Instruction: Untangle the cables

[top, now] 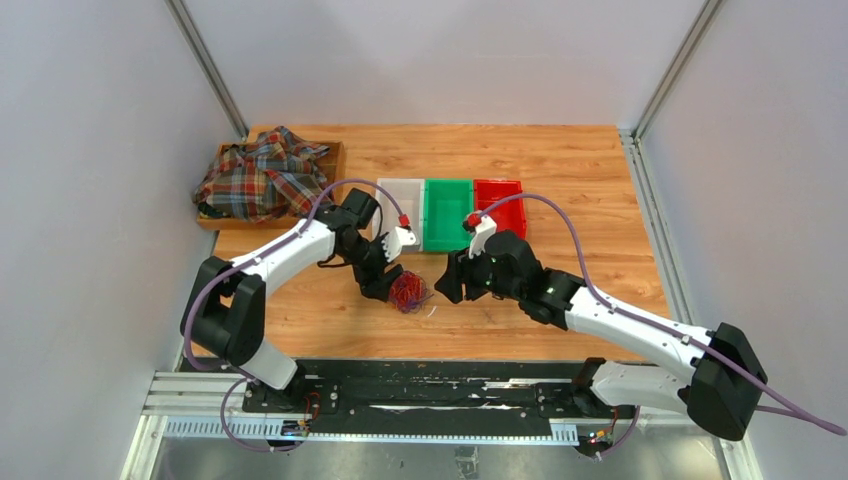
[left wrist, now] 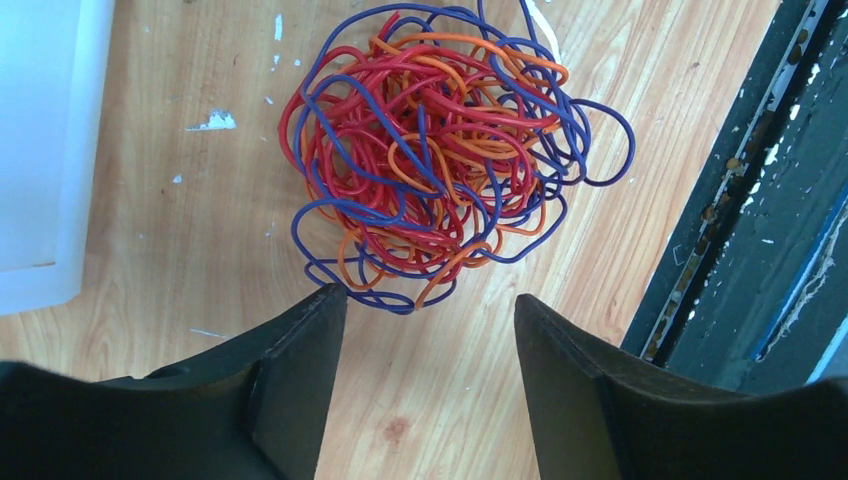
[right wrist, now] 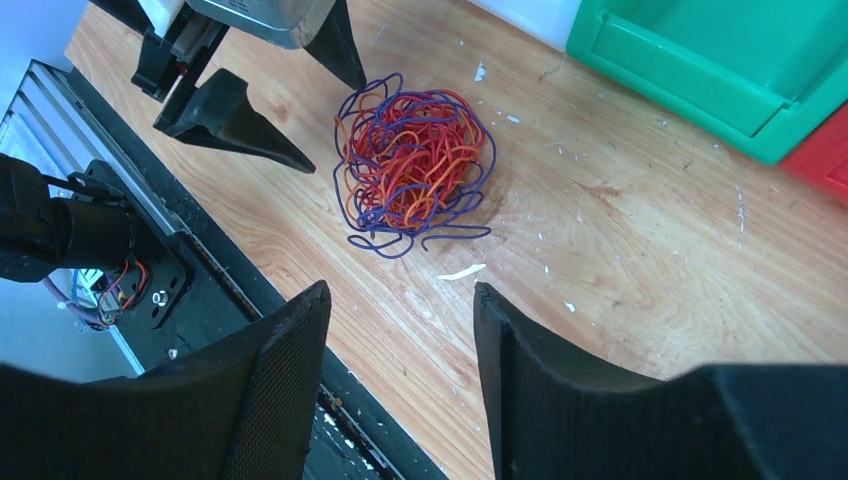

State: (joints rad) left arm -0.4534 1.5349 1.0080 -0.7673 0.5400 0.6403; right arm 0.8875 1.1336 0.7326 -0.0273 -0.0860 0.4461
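Observation:
The purple loop lies beside the orange wire's end, so next my left gripper pinches only that orange end [left wrist: 420, 301] and pulls while my right gripper steadies the tangle.
The cables [top: 407, 291] lie as one fist-sized tangle of thin purple, orange and red wires on the wooden table, seen close up in the left wrist view [left wrist: 430, 150] and the right wrist view [right wrist: 415, 165]. My left gripper [left wrist: 428, 297] hovers at the clump's left side, open, its fingertips just short of the lowest purple loop and holding nothing. From the right wrist its two black fingers [right wrist: 250, 125] point at the clump's edge. My right gripper [right wrist: 400, 288] is open too, a short way to the right of the clump, with only bare wood between its fingers.
White [top: 403, 195], green [top: 448, 215] and red [top: 500, 200] bins stand in a row behind the grippers. A plaid cloth [top: 262, 172] fills a wooden tray at the back left. The black mounting rail [top: 430, 395] runs along the near table edge. A white scrap [right wrist: 462, 271] lies by the clump.

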